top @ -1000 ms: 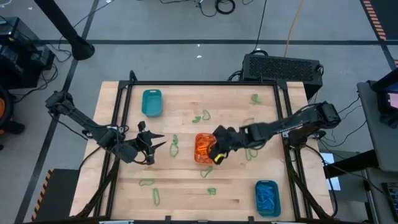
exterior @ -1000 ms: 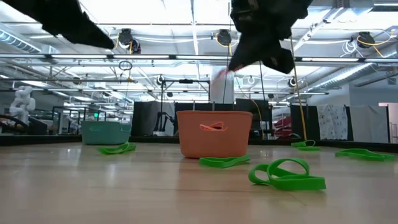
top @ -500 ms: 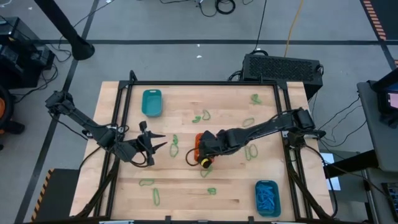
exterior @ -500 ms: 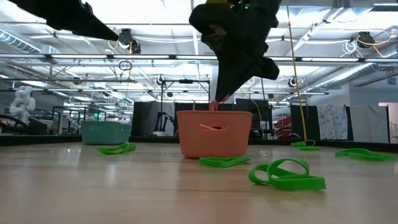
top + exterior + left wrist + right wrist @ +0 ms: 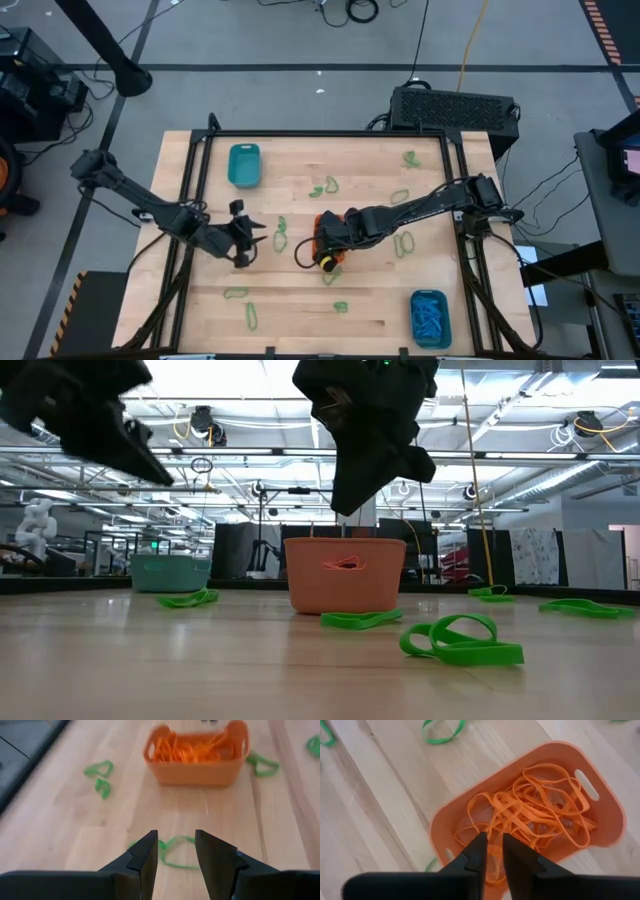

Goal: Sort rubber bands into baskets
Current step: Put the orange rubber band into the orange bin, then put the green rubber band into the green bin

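The robot's left gripper should grip the open green band [image 5: 279,242] [image 5: 178,853] by the end that lies farther from the crumpled green band beside the orange basket.
The orange basket [image 5: 328,238] stands mid-table, full of orange rubber bands [image 5: 540,805]. My right gripper [image 5: 491,851] hangs just above its near-left end, pointing steeply down, fingers a narrow gap apart with nothing seen between them. My left gripper [image 5: 175,851] hovers open left of the basket, slanting down over a green band [image 5: 172,851] that lies flat on the wood. One teal basket [image 5: 243,165] stands at the far left. Another [image 5: 430,318], at the near right, holds blue bands.
Green bands lie scattered on the table: near the far edge [image 5: 323,187] [image 5: 410,157], right of the orange basket [image 5: 404,243], and along the near side [image 5: 235,293] [image 5: 251,316] [image 5: 340,307]. A black frame rail [image 5: 190,200] borders the tabletop.
My right gripper has gone toward the table's left edge and down over the orange basket, tipping steeper. The orange band that hung below its fingers sank toward the basket and no longer hangs there. My left gripper has sunk a little toward the green band.
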Robot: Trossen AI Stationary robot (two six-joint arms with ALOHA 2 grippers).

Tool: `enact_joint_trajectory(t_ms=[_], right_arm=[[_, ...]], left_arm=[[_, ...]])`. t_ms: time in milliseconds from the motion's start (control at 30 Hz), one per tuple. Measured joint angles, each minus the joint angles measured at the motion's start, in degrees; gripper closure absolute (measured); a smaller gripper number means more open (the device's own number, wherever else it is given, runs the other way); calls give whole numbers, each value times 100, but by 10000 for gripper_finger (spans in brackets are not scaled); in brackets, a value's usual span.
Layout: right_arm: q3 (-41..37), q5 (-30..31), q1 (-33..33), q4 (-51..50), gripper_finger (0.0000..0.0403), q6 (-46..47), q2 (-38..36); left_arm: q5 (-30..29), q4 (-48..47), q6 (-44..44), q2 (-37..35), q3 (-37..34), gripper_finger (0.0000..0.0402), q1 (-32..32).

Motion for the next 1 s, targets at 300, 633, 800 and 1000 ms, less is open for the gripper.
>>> enact_joint_trajectory(t_ms=[300,633,800,1000], right_arm=[[0,-4,-30,27,278,-436,-1],[0,42,-19,696,265,-969,-6],[0,172,57,1127,268,-1285,-7],[0,1278,445,1357,268,-2123,-9]], left_arm=[[1166,599,60,980,-154,263,282],[1041,1609,914,2324,-154,263,284],[1079,1990,953,2820,-151,263,338],[1492,2178,410,3190,-130,263,627]])
